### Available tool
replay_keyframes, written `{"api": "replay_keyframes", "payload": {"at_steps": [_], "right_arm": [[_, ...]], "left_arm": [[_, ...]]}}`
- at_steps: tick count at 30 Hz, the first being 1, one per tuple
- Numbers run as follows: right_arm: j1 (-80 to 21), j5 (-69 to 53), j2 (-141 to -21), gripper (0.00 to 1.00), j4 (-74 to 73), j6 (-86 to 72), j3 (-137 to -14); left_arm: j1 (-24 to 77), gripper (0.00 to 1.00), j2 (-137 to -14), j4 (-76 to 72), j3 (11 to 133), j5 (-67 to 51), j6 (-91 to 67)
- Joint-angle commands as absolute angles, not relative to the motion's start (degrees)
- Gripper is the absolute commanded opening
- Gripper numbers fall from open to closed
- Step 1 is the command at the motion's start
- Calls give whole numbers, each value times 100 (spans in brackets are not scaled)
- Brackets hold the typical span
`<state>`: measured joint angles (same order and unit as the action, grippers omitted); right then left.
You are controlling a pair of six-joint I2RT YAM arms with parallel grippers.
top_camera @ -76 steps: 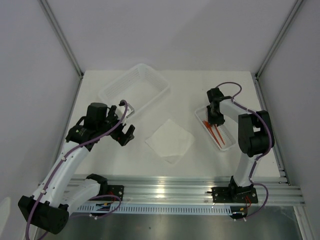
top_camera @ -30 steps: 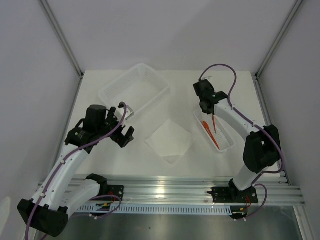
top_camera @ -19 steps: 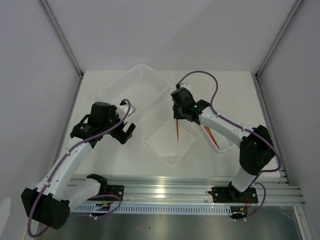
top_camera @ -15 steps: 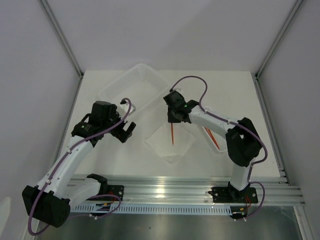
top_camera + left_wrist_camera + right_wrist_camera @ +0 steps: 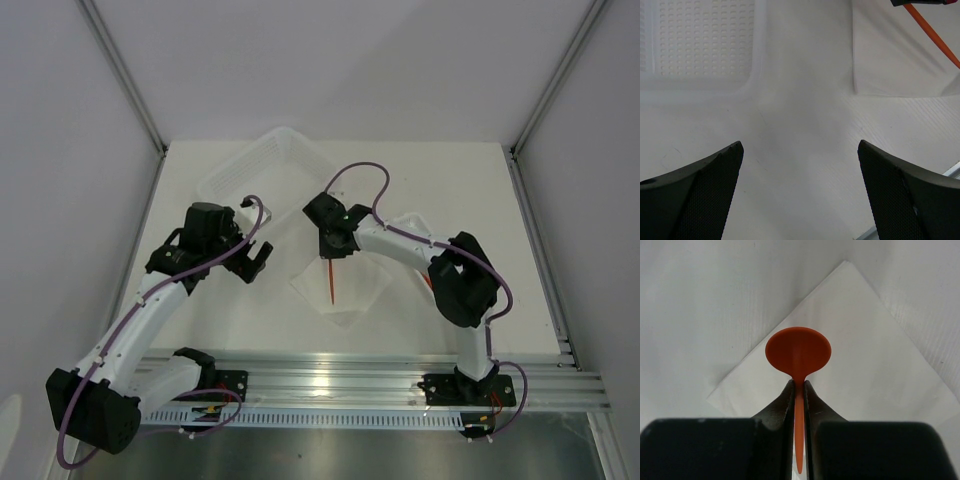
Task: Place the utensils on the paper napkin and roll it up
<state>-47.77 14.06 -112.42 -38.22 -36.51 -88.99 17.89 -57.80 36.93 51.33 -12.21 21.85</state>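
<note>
My right gripper is going to set the orange-red spoon, now held over the napkin, down on the middle of the white paper napkin (image 5: 347, 282) (image 5: 856, 390).
My right gripper (image 5: 330, 247) is shut on an orange-red spoon (image 5: 331, 280) and holds it over the white paper napkin (image 5: 352, 290). In the right wrist view the spoon's round head (image 5: 798, 351) sticks out past the closed gripper (image 5: 798, 386), above the napkin (image 5: 870, 360). My left gripper (image 5: 251, 264) is open and empty over bare table left of the napkin. In the left wrist view the gripper (image 5: 800, 150) is wide open, with the napkin's corner (image 5: 895, 60) and the spoon's handle (image 5: 935, 39) at the upper right. Other utensils are hidden behind my right arm.
A large white mesh basket (image 5: 262, 172) stands at the back left and shows in the left wrist view (image 5: 700, 45). A narrow white tray (image 5: 408, 221) lies right of the napkin, mostly covered by my right arm. Walls close in both sides.
My right gripper lifted the spoon from the tray and carried it left to above the napkin. My left arm shifted only slightly and stayed open.
</note>
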Motion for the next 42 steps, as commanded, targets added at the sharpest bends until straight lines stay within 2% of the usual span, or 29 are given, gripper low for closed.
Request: {"api": "replay_keyframes", "payload": {"at_steps": [1, 42], "right_arm": [[-4825, 1600, -11373, 0, -3982, -3858, -8974], [-4500, 1459, -11523, 0, -3753, -3595, -8323]], "left_arm": [[1819, 100, -5801, 3533, 5098, -1327, 2057], [1819, 100, -5818, 3489, 4957, -1362, 2083]]}}
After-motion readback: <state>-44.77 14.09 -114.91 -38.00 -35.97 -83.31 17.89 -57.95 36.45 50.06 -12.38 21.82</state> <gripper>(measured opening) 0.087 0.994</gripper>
